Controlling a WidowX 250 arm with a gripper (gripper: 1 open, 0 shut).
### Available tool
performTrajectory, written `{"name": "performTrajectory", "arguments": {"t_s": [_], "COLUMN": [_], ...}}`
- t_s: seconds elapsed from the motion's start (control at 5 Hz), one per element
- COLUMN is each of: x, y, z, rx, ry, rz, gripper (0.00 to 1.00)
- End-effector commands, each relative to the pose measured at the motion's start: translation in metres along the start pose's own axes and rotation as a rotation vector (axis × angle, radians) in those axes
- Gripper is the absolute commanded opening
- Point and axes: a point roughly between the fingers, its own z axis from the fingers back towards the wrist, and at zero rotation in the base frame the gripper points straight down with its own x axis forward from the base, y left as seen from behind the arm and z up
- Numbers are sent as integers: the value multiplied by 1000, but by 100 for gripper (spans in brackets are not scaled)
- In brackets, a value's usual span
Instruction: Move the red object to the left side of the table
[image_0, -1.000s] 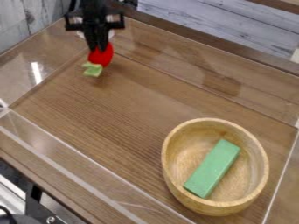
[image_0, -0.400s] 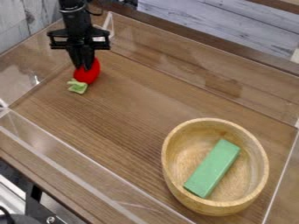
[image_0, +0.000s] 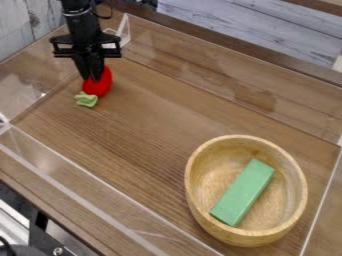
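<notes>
The robot's gripper needs to release the red object on the wood-grain table (image_0: 88, 87) near the clear acrylic side, far away from the bowl.
The red object (image_0: 100, 82), a small strawberry-like toy with a light-green leafy end (image_0: 88, 99), rests low on the wood-grain table (image_0: 147, 140) near its far left side. My black gripper (image_0: 92, 74) comes down from above with its fingers shut on the toy's upper part. The leafy end points toward the front and touches or nearly touches the tabletop.
A round light wooden bowl (image_0: 203, 210) stands at the front right with a green rectangular block (image_0: 243, 192) lying inside. Low clear acrylic walls (image_0: 80, 175) border the table, one close to the left of the gripper.
The gripper has carried the red object leftward and toward the front, and lower toward the tabletop. It has barely shifted over the last half second.
</notes>
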Motion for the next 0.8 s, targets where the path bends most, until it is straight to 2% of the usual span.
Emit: {"name": "performTrajectory", "arguments": {"t_s": [0.0, 0.2, 0.6], "x": [0, -3, 14], "y": [16, 23, 19], "z": [13, 11, -15], "rx": [25, 29, 36], "ry": [-36, -30, -15], "rz": [29, 51, 47], "gripper": [0, 0, 0]}}
